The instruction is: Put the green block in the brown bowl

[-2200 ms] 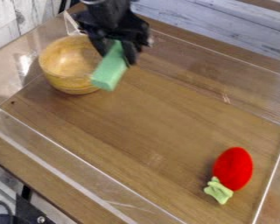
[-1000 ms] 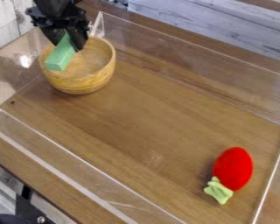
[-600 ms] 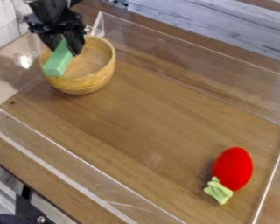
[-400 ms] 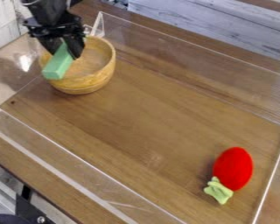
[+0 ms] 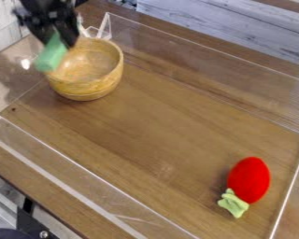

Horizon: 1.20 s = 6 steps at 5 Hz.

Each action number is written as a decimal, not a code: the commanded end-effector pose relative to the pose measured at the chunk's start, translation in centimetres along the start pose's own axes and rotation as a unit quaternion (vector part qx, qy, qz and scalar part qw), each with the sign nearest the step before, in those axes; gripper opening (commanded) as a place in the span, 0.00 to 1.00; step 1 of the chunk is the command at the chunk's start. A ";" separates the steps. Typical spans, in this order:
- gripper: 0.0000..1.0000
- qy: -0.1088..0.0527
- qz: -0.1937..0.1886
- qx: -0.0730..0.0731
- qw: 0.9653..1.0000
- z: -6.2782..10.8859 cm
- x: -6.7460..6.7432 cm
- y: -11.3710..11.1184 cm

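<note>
Next, I let go of the green block with my gripper above the brown bowl, so that it drops onto the bowl's empty bottom [image 5: 86,66].
The green block [image 5: 49,54] hangs blurred in the air over the left rim of the brown bowl [image 5: 87,71], which stands at the far left of the wooden table. My black gripper [image 5: 51,42] reaches down from the top left corner and is shut on the block's upper end. The bowl's inside shows nothing in it.
A red strawberry toy [image 5: 249,177] with a green leaf [image 5: 232,203] lies near the front right. Clear plastic walls [image 5: 227,51] run around the wooden tabletop [image 5: 164,131].
The gripper has carried the green block up and to the left, from above the bowl's right rim to above its left rim. The block stays in its grip.
</note>
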<state>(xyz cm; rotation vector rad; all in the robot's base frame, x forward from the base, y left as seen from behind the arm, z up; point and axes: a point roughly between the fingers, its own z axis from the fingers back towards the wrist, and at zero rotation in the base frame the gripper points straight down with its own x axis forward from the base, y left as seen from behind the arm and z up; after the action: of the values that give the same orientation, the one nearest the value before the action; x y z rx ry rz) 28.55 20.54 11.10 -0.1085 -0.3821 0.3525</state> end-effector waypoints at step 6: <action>0.00 0.003 -0.035 -0.026 0.999 -0.4 1.1 -4.2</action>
<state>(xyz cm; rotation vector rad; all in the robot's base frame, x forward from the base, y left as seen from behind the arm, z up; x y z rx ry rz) 30.75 16.79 9.85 -0.1778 -0.3376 0.2856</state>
